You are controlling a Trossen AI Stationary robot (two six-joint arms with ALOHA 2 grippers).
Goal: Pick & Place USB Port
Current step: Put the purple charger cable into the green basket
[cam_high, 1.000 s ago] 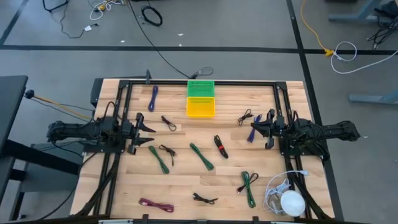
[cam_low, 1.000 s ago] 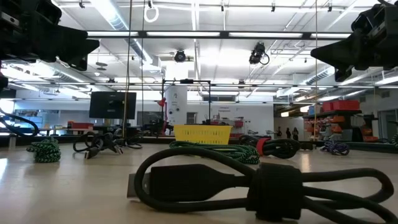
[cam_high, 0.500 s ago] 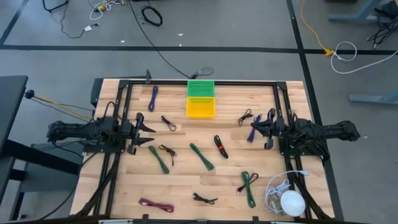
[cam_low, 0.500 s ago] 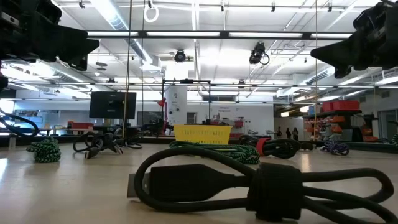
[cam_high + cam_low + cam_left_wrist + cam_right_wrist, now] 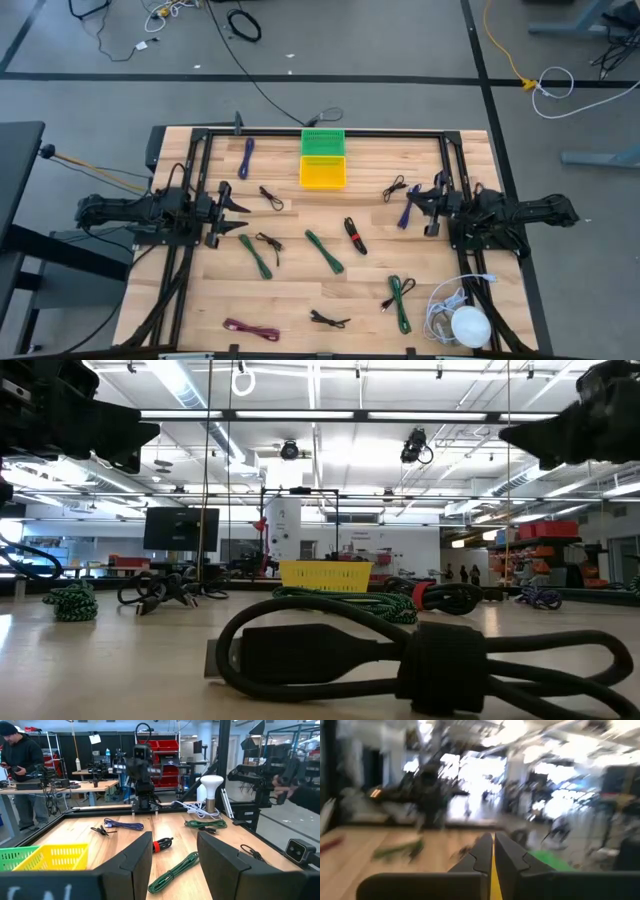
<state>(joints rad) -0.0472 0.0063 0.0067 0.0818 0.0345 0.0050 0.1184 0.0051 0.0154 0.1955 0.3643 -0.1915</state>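
The robot's right gripper needs to close on the middle of the purple cable [image 5: 406,211] just below it, the cable that lies near the coiled black cable.
Several coiled USB cables lie flat on the wooden table: a purple one [image 5: 246,157], a black one [image 5: 271,198], green ones [image 5: 324,251] [image 5: 400,300], a black-and-red one [image 5: 355,235], and a black one close to the low camera [image 5: 400,650]. A green basket [image 5: 322,141] and a yellow basket [image 5: 322,172] stand at the far middle. My left gripper [image 5: 243,217] [image 5: 172,855] hovers open and level at the left side. My right gripper [image 5: 420,203] [image 5: 493,851] hovers shut at the right side, over a purple cable [image 5: 409,212]. Neither touches anything.
A white bulb with a coil of white cord [image 5: 465,323] sits at the near right corner. A black frame [image 5: 325,132] runs around the table. More cables lie near the front edge [image 5: 250,329] [image 5: 328,319]. A person stands in the room beyond [image 5: 22,765].
My right gripper has rolled about its own line and tipped up a little while staying in place, still shut. The cables and baskets have not moved.
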